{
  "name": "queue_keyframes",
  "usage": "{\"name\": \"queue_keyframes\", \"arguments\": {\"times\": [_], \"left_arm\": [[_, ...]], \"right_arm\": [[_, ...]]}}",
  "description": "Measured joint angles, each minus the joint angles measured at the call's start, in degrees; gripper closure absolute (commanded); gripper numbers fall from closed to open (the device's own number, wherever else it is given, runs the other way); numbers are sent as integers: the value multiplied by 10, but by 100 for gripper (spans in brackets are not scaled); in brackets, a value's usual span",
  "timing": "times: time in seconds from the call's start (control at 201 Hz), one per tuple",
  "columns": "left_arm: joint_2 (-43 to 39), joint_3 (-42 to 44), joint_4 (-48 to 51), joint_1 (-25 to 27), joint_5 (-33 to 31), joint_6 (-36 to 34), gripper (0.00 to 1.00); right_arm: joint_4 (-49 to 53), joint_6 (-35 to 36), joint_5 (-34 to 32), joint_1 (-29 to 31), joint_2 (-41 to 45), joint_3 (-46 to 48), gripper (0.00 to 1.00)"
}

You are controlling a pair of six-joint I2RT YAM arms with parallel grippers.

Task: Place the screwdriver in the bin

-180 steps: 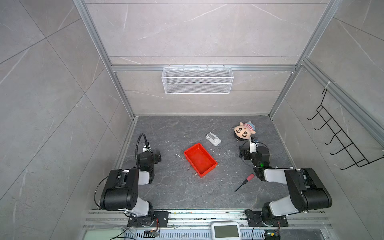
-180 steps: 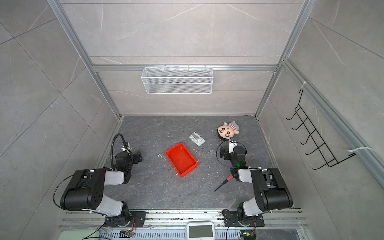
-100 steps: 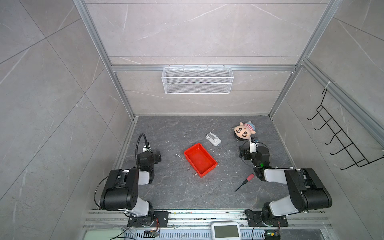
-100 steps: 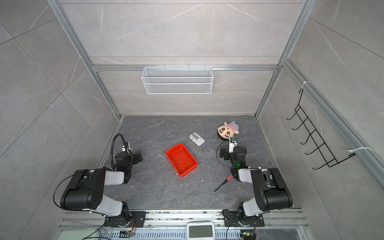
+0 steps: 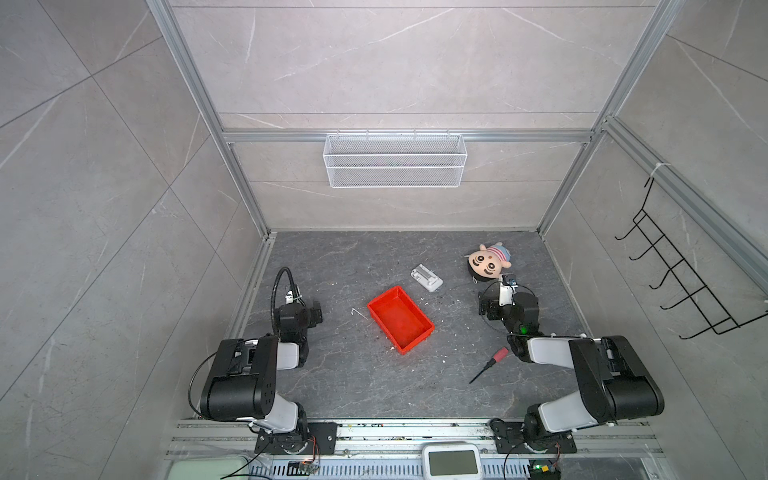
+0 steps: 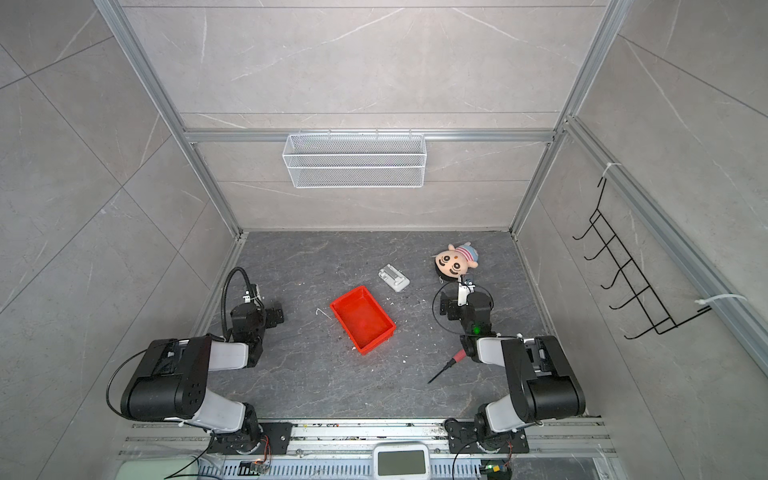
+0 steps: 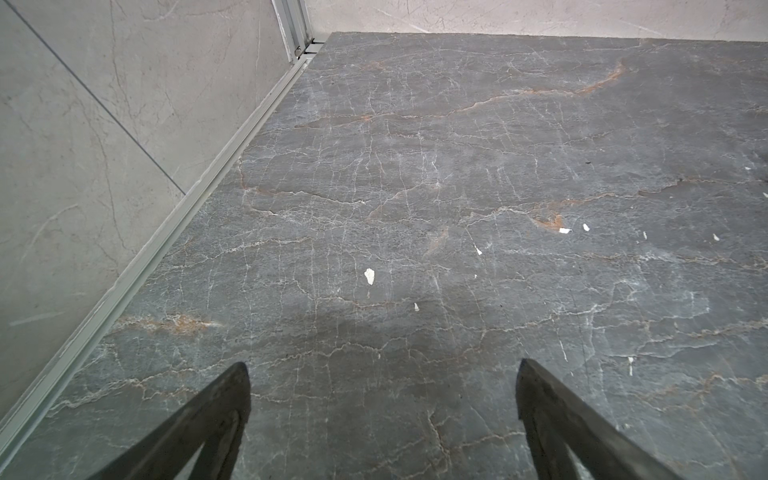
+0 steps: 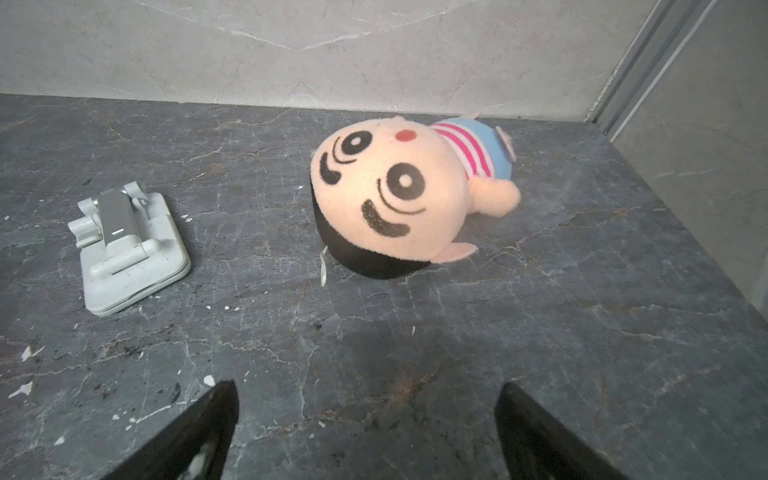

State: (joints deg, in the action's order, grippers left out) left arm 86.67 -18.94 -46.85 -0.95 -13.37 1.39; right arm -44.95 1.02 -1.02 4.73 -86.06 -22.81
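The robot's right gripper will next go to the screwdriver's red handle (image 5: 501, 353) and close there, near the end of the handle away from the screwdriver's thin dark rod.
The screwdriver (image 5: 490, 364) (image 6: 449, 365), red handle and thin dark shaft, lies flat on the dark table at the front right, just beside my right arm's forearm. The bin (image 5: 400, 319) (image 6: 362, 319), a shallow red tray, sits empty near the table's middle. My right gripper (image 8: 368, 395) is open over bare table, facing the back wall; in both top views it sits behind the screwdriver. My left gripper (image 7: 382, 374) is open over bare table at the left side. Neither wrist view shows the screwdriver or the bin.
A plush doll lies at the back right, just ahead of the right gripper. A small grey-white plastic block (image 5: 427, 278) (image 8: 124, 245) lies behind the bin. A white wire basket (image 5: 395, 160) hangs on the back wall. A black hook rack (image 5: 681, 286) hangs on the right wall.
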Motion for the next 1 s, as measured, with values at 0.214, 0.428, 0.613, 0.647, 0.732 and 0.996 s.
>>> {"name": "queue_keyframes", "arguments": {"times": [0.214, 0.428, 0.613, 0.647, 0.732, 0.996], "left_arm": [[-10, 1, -1, 1, -9, 4, 0], [-55, 6, 22, 17, -26, 1, 0], [-151, -9, 91, 25, -5, -11, 0], [-171, -13, 109, 27, 8, -15, 0], [-211, -27, 150, 35, 37, -25, 0], [-291, -77, 261, 103, 180, -68, 0]], "right_arm": [[4, 0, 13, 0, 18, 4, 1], [37, 0, 17, 0, 116, 18, 1], [114, -11, 23, 0, 191, 12, 1], [134, -14, 25, 0, 203, 9, 1], [184, -21, 26, 0, 229, 1, 1], [346, -55, 46, 0, 328, -29, 1]]}}
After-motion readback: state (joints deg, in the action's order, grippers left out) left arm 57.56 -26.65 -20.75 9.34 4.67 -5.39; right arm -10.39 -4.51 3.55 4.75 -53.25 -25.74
